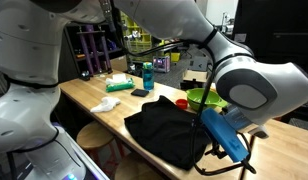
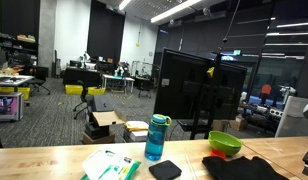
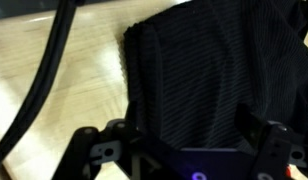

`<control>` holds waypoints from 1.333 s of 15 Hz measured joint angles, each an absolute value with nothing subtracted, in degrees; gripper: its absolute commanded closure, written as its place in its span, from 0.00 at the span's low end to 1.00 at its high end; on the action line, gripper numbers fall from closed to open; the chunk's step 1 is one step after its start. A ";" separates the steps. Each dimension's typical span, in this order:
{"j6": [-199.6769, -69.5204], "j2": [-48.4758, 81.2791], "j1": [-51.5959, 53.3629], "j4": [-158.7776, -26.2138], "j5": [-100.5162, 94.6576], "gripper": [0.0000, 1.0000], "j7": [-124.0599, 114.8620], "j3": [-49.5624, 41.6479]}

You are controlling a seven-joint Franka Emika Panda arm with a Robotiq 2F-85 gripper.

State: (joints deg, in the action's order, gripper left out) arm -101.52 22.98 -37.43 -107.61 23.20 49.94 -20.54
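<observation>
The black cloth's near corner [image 1: 185, 167] [image 3: 137, 34] is beside the table's front edge by the stools. My gripper should go there next and close on it.
A black cloth [image 1: 169, 130] lies crumpled on the wooden table [image 1: 94, 97]. It also shows in an exterior view [image 2: 249, 168] and fills most of the wrist view [image 3: 204, 70]. My gripper [image 1: 232, 145] hangs low over the cloth's edge nearest the table's front corner. In the wrist view the gripper [image 3: 192, 132] has its two fingers spread wide apart, with the cloth between and below them. Whether the fingertips touch the fabric cannot be told.
A green bowl [image 1: 206, 98] [image 2: 225, 143] and a red item [image 1: 181, 102] sit behind the cloth. A blue bottle [image 1: 148, 75] [image 2: 156, 138], a black pad [image 1: 141, 92] and a white-green packet [image 1: 119, 83] stand farther along. A black cable [image 3: 49, 70] hangs along my arm. Stools [image 1: 94, 135] stand beside the table.
</observation>
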 measured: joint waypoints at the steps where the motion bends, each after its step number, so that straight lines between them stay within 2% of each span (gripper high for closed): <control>1: -101.49 22.98 -37.79 -108.20 23.14 0.00 49.94 -20.54; 20: -102.70 22.78 -39.25 -114.45 17.90 0.00 44.60 -20.74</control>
